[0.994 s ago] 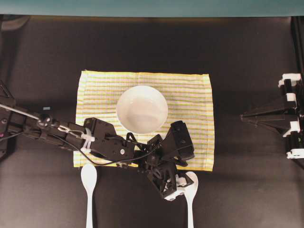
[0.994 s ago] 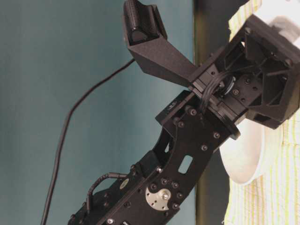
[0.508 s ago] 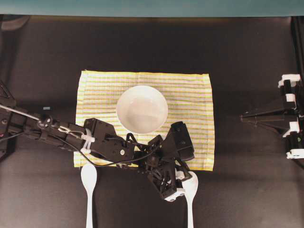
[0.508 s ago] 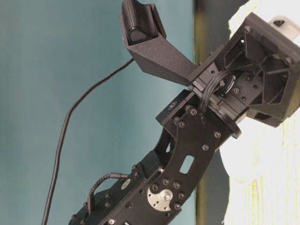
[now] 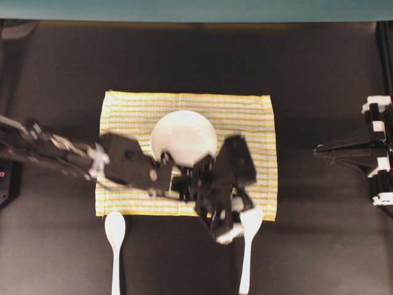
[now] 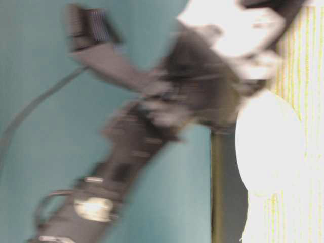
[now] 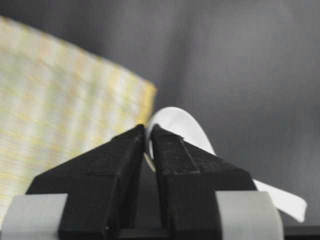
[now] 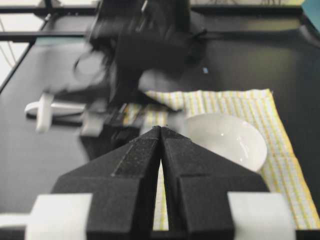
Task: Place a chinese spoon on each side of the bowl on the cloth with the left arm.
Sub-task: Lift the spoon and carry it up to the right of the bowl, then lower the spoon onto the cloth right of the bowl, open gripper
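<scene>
The chinese spoon, now at the cloth's near corner, will go from my left gripper onto the striped cloth (image 5: 234,161) beside the white bowl, on the side of my right gripper.
The white bowl (image 5: 183,139) sits on the striped cloth (image 5: 245,117). My left gripper (image 5: 241,220) is at the cloth's near right corner, shut on the scoop rim of one chinese spoon (image 5: 248,252), whose handle trails toward the table's front edge. In the left wrist view the jaws (image 7: 148,131) pinch the thin white edge of that spoon (image 7: 182,125), with the cloth (image 7: 55,100) to the left. The other chinese spoon (image 5: 114,232) lies on the table below the cloth's near left corner. My right gripper (image 5: 319,149) is shut on nothing at the far right, pointing at the bowl (image 8: 227,136).
The black left arm (image 5: 129,169) lies blurred across the cloth's near edge, beside the bowl. The dark table (image 5: 184,55) stretches beyond the cloth, and a teal wall (image 5: 184,9) runs behind it. The table-level view is smeared, with the bowl (image 6: 268,147) on the cloth (image 6: 304,71).
My left gripper has closed on the right-hand spoon's scoop and is moving toward the cloth, carrying the spoon with it. The right arm and the left-hand spoon have not moved.
</scene>
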